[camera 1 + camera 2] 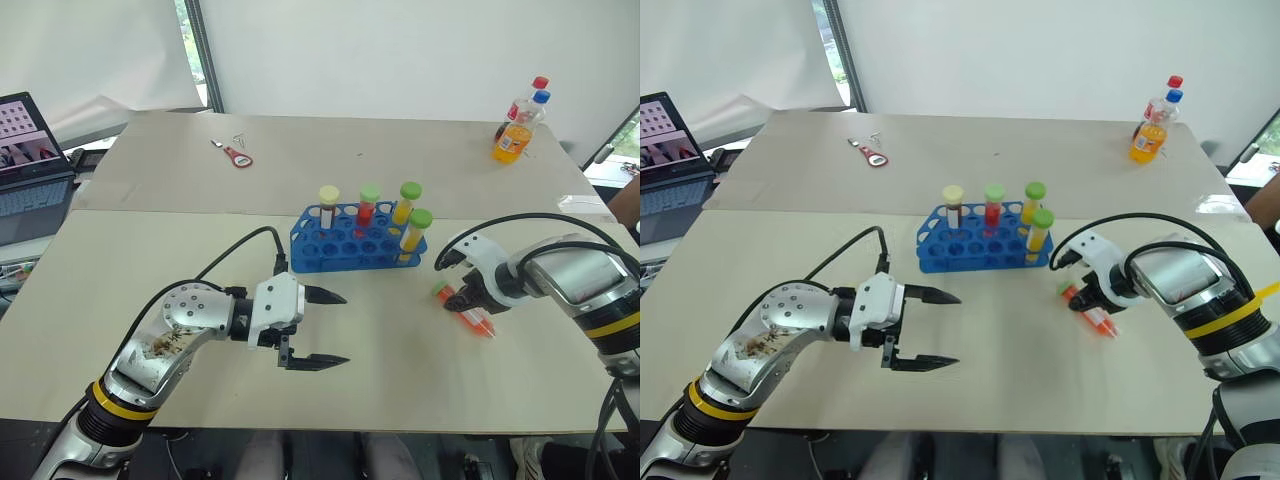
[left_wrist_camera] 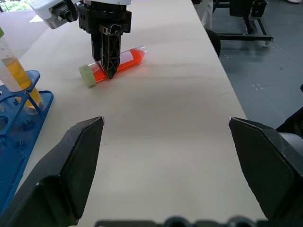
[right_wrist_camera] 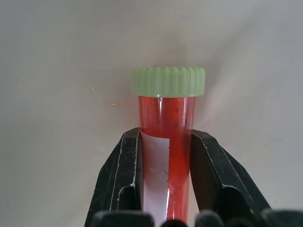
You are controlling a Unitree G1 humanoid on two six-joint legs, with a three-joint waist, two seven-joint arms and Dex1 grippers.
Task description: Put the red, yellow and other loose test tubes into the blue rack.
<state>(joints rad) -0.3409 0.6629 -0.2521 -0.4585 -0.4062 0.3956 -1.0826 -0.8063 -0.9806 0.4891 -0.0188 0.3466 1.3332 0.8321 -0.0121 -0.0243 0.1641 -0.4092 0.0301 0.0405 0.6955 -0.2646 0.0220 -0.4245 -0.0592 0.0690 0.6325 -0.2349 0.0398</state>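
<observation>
My right gripper is holding the red test tube, which still lies flat on the table. It will let go of it in the blue rack's front hole before the upright red tube (image 1: 372,244).
A red test tube (image 1: 470,315) with a green cap lies flat on the table, right of the blue rack (image 1: 345,252). My right gripper (image 1: 468,303) points down and is shut on the red test tube's body (image 3: 166,123), a finger on each side. From the left wrist view the same tube (image 2: 124,60) rests on the tabletop under the right gripper's fingers (image 2: 110,56). The rack holds several upright capped tubes, red and yellow among them (image 1: 404,205). My left gripper (image 1: 346,328) hangs open and empty in front of the rack's left end, pointing right.
Two drink bottles (image 1: 515,130) stand at the far right of the back table. A red-handled tool (image 1: 236,154) lies at the back left. A laptop (image 1: 30,165) sits beyond the table's left edge. A seam (image 1: 200,211) runs between the two tabletops.
</observation>
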